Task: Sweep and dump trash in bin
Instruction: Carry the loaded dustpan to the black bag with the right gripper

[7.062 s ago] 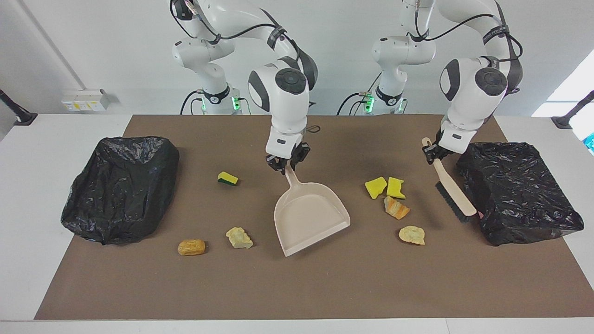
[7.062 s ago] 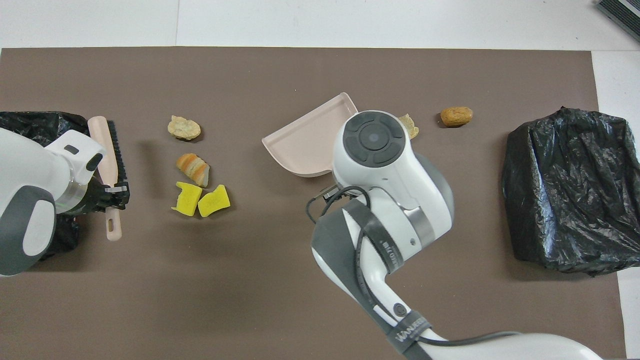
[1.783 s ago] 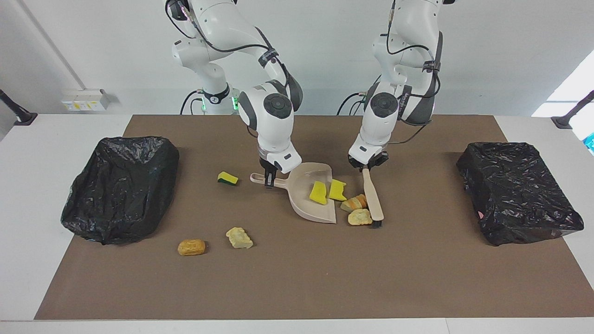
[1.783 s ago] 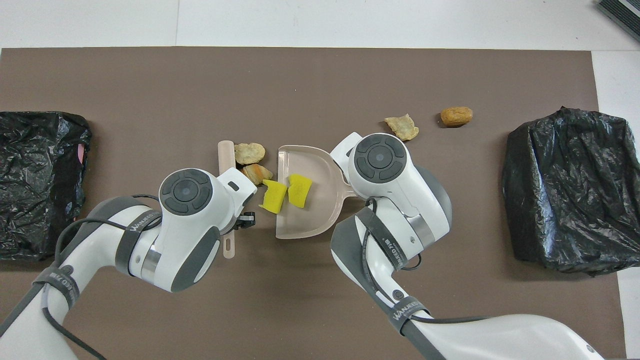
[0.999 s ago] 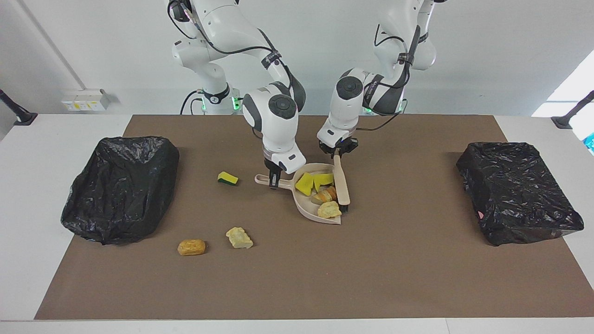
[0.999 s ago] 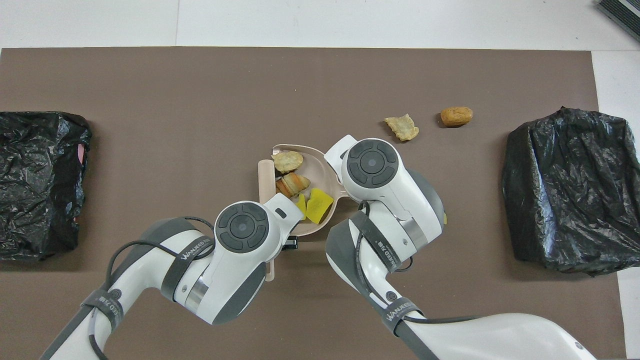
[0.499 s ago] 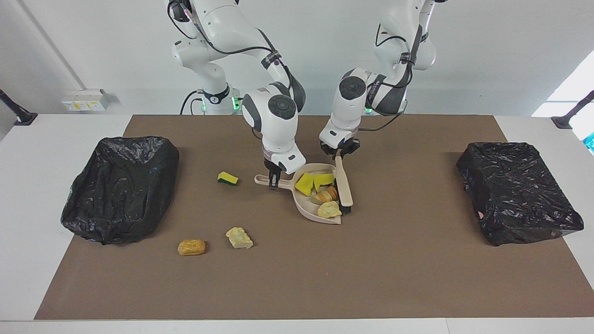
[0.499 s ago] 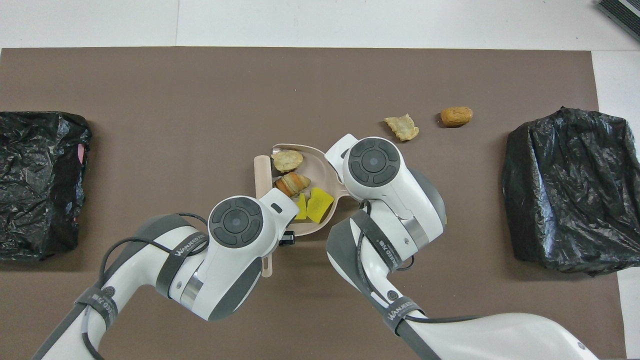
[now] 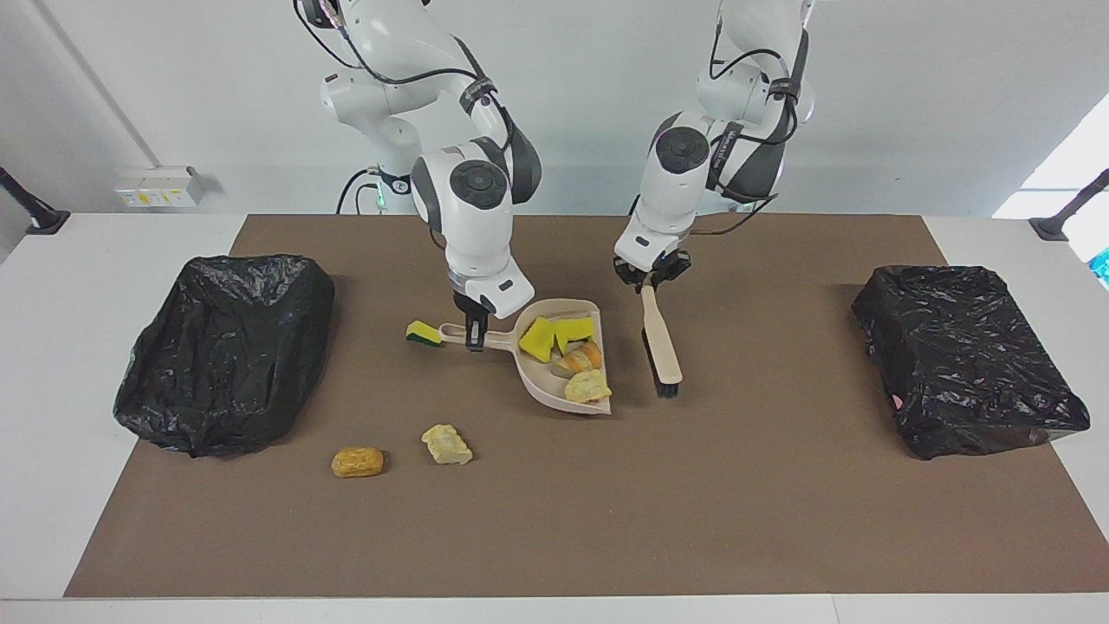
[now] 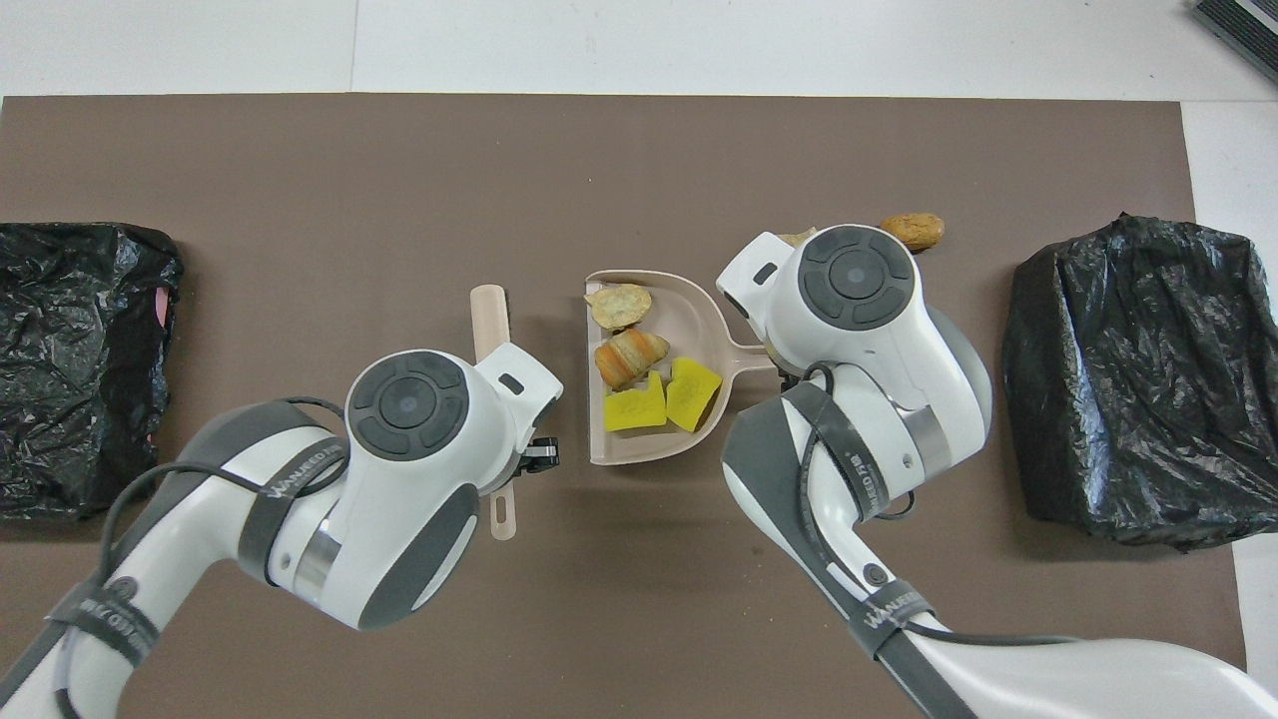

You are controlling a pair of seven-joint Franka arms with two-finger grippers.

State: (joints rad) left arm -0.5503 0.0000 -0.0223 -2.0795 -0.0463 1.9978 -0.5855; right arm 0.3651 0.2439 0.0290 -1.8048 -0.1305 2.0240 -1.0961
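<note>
Next, I release the beige brush, now hanging beside the dustpan's open edge, from my left gripper onto the bare brown mat (image 10: 528, 569) between my arms, at a spot that is nearer to me than the dustpan.
My right gripper (image 9: 473, 336) is shut on the handle of the beige dustpan (image 9: 539, 374), which also shows in the overhead view (image 10: 691, 318). In the pan lie two yellow sponge pieces (image 9: 537, 339) (image 9: 575, 328), an orange bread chunk (image 9: 583, 356) and a cream chunk (image 9: 588, 386). My left gripper (image 9: 651, 279) is shut on the handle of the beige brush (image 9: 662, 345), which hangs beside the pan's open edge, apart from it. A yellow-green sponge (image 9: 424, 333) lies by the tip of the pan's handle. An orange chunk (image 9: 357, 462) and a cream chunk (image 9: 447, 444) lie farther from the robots.
A bin lined with a black bag (image 9: 227, 347) stands at the right arm's end of the brown mat. A second black-bagged bin (image 9: 966, 355) stands at the left arm's end. In the overhead view my right wrist hides most of the loose cream chunk.
The dustpan with its four scraps has moved toward the right arm's end. The brush has pulled out of the pan toward the left arm's end.
</note>
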